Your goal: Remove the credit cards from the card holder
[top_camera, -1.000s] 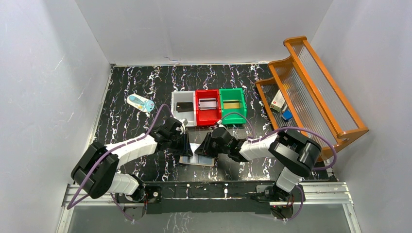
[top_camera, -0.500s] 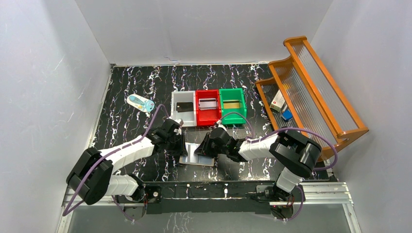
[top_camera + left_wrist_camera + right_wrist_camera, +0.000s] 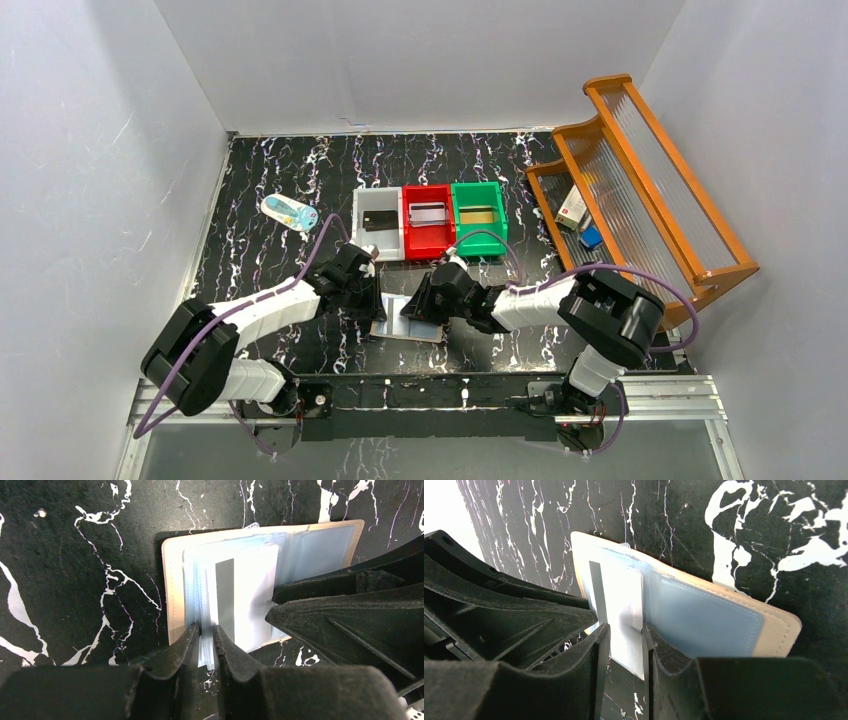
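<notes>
The white card's striped end is still inside the sleeve, so I need to pinch the card's free edge point(image 3: 642, 597) with my right gripper and pull while my left gripper pins the sleeve.
The beige card holder point(image 3: 408, 322) lies open on the black marble table between both grippers. In the left wrist view its tan rim point(image 3: 172, 580) frames pale blue pocket sleeves point(image 3: 200, 580) and a white credit card point(image 3: 250, 595) with a grey stripe. My left gripper point(image 3: 206, 641) is shut on the near edge of the sleeves. My right gripper point(image 3: 625, 647) stands with its jaws apart around the protruding end of that card point(image 3: 621, 600); the left finger overlaps the card. From above, the left gripper point(image 3: 378, 300) and right gripper point(image 3: 418, 305) almost meet over the holder.
Behind the holder stand a white bin point(image 3: 372, 240) with a black card, a red bin point(image 3: 428, 243) with a silvery card and a green bin point(image 3: 478, 240) with a gold card. A wooden rack point(image 3: 640, 190) fills the right side. A small blister pack point(image 3: 289, 212) lies at the back left.
The left gripper has shifted slightly and its jaws have narrowed on the sleeves. The right jaws stand a touch wider. The holder has stayed in place.
</notes>
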Motion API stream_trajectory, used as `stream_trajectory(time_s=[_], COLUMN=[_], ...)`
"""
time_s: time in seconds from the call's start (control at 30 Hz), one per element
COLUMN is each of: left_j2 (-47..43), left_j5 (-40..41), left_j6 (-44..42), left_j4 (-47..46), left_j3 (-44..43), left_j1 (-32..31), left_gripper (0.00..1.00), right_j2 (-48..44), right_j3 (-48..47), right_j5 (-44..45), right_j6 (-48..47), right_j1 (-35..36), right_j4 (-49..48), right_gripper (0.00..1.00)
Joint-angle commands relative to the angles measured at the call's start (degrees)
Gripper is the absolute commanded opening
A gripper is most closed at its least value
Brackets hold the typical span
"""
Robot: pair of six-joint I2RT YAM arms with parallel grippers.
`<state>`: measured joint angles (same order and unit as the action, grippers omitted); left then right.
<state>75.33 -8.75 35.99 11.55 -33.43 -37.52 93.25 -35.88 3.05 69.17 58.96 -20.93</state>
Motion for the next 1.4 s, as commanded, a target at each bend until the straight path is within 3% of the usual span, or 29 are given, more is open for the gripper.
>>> stream_trajectory(time_s=[0.0, 0.1, 0.13, 0.4, 0.7, 0.77, 0.87, 1.07, 1.37], left_j2=[2.8, 4.75, 5.16, 3.51, 3.3, 3.33, 3.33, 1.49, -0.49], left_j5=[1.25, 0.73, 0.61, 0.93, 1.19, 0.82, 0.66, 3.84, 5.24], left_j6=[-0.25, -1.05, -1.25, -0.81, -0.61, -0.51, -0.63, 0.51, 1.37], left_j4=[1.73, 1.4, 1.95, 2.25, 2.6, 2.52, 2.49, 4.53, 5.05], left_j3=[2.32, 1.71, 1.33, 1.94, 1.9, 1.89, 1.92, 2.25, 2.89], left_j1=[-0.71, -0.69, -0.76, -0.74, -0.76, -0.72, -0.74, -0.74, -0.72], left_gripper=[0.14, 0.1, 0.08, 0.07, 0.04, 0.04, 0.03, 0.01, 0.0], right_j2=[-0.71, -1.19, -4.0, -0.67, -3.31, -2.4, -0.74, -2.98, -9.47], right_j3=[-0.62, -0.7, -0.48, -3.92, -3.24, -1.81, 0.79, 3.11, 8.66], right_j5=[3.0, 2.5, 6.26, 5.09, 8.1, 5.83, 2.99, 3.29, -2.16], right_j6=[-1.65, -1.92, -2.02, -3.84, -3.41, -2.98, -1.63, -1.24, -4.29], right_j1=[0.23, 0.3, 0.83, 1.51, 1.98, 1.96, 1.97, 1.5, -2.42], right_j4=[5.37, 5.29, 7.59, 10.18, 12.28, 8.26, 1.2, -0.68, -3.71], right_gripper=[0.39, 0.37, 0.38, 0.37, 0.38, 0.35, 0.2, 0.05, 0.04])
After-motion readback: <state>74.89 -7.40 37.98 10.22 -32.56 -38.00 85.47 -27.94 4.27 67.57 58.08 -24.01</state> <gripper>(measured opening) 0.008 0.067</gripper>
